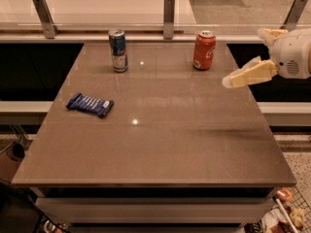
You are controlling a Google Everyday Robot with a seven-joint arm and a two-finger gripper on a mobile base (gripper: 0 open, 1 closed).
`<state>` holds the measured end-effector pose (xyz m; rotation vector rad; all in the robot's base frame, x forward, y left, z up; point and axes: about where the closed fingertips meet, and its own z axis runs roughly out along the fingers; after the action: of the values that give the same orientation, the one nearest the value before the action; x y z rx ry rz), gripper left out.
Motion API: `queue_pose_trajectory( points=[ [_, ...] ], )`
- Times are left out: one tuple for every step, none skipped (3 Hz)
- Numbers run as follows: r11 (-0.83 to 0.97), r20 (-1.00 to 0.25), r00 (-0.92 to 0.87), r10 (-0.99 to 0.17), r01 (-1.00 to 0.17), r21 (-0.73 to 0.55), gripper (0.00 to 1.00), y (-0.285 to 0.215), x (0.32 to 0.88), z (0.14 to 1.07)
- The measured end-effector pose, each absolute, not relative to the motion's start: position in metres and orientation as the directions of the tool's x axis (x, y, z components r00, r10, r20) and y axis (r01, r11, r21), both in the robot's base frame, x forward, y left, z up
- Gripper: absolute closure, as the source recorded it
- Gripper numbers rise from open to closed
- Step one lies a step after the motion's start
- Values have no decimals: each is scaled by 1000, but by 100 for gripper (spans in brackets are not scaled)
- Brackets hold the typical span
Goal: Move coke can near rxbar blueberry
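Next, I grip the middle of the coke can's body (pixel 204 50), between its silver top and base.
The coke can (pixel 204 50), orange-red with white lettering and a silver top, stands upright at the back right of the table. The rxbar blueberry (pixel 90 104), a flat dark blue wrapper, lies on the left side of the table. My gripper (pixel 243 57) hangs in the air over the table's right edge, to the right of the coke can and a little nearer the front. It is open and empty. One cream finger (pixel 248 74) points left toward the table, and the other finger (pixel 270 34) sits higher up. The gripper touches nothing.
A slimmer blue and silver can (pixel 118 50) stands upright at the back left of the brown table (pixel 160 149). A rail with metal posts (pixel 168 11) runs behind the table. Clutter lies on the floor at the lower right (pixel 284 212).
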<state>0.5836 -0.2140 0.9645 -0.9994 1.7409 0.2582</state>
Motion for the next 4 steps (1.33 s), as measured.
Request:
queue_pose_trajectory(
  points=[
    [639, -877, -79, -474, -716, -282, 0, -215, 604, 966],
    [663, -903, -56, -425, -698, -269, 0, -224, 631, 967],
    [694, -929, -53, -367, -681, -235, 0, -236, 659, 964],
    [723, -943, -62, -326, -659, -206, 0, -240, 685, 956]
  ],
)
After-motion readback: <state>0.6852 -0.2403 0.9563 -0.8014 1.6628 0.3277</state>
